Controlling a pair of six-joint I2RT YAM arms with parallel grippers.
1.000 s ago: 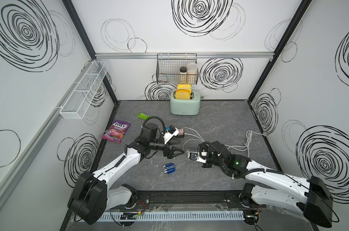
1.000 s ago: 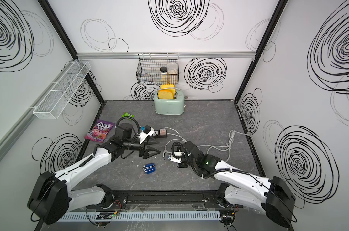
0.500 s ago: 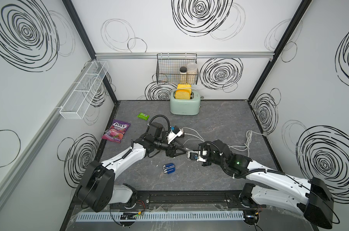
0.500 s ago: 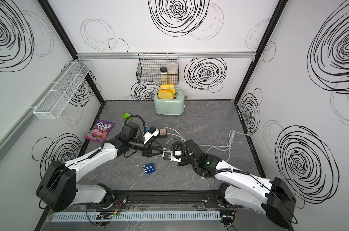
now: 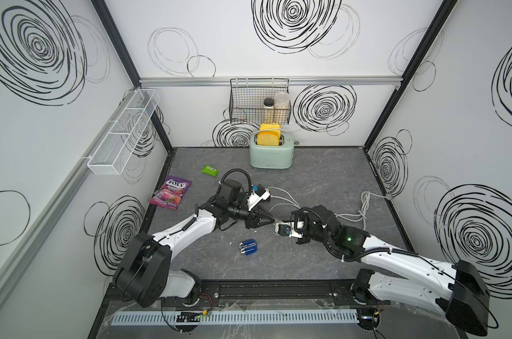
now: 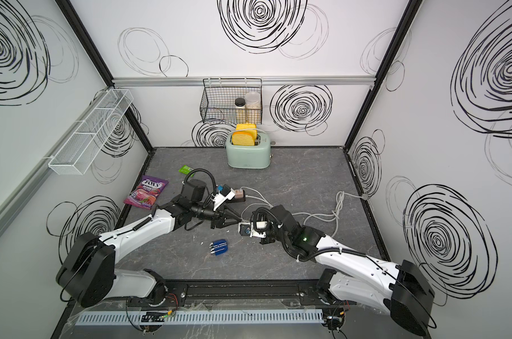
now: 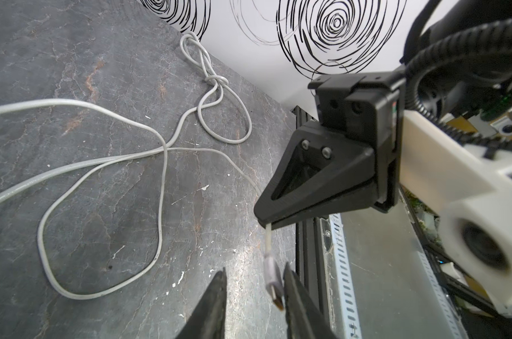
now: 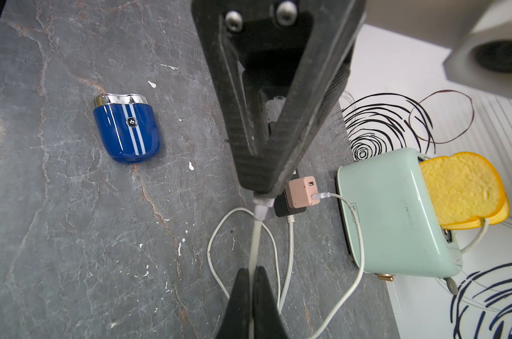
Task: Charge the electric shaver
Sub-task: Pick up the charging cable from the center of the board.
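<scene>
My right gripper will take the soft cable, which it holds behind the plug, closer to the plug's base (image 8: 260, 212), so my left gripper will steady the plug meanwhile.
The electric shaver (image 5: 248, 248) (image 8: 127, 130), glossy blue with white stripes and a silver head, lies free on the grey floor in front of both grippers. Above the floor at the middle, my right gripper (image 8: 253, 273) (image 5: 287, 220) is shut on the white charging cable (image 7: 160, 152) just behind its plug (image 7: 273, 278). My left gripper (image 7: 254, 281) (image 5: 270, 221) meets it tip to tip. Its jaws stand narrowly apart around the plug, which rests against one finger (image 7: 290, 281) with a gap to the other. The cable's other end sits in the pink adapter (image 8: 303, 192).
The adapter is plugged into a black power strip (image 8: 284, 205). A mint toaster (image 5: 270, 157) with bread stands at the back. A candy bag (image 5: 171, 192) and a green packet (image 5: 210, 169) lie at the left. Cable loops (image 5: 363, 205) trail to the right wall.
My left arm has shifted slightly right and down beside the right gripper, and its jaws have narrowed from wide open to close around the plug. The right gripper has stayed shut on the cable.
</scene>
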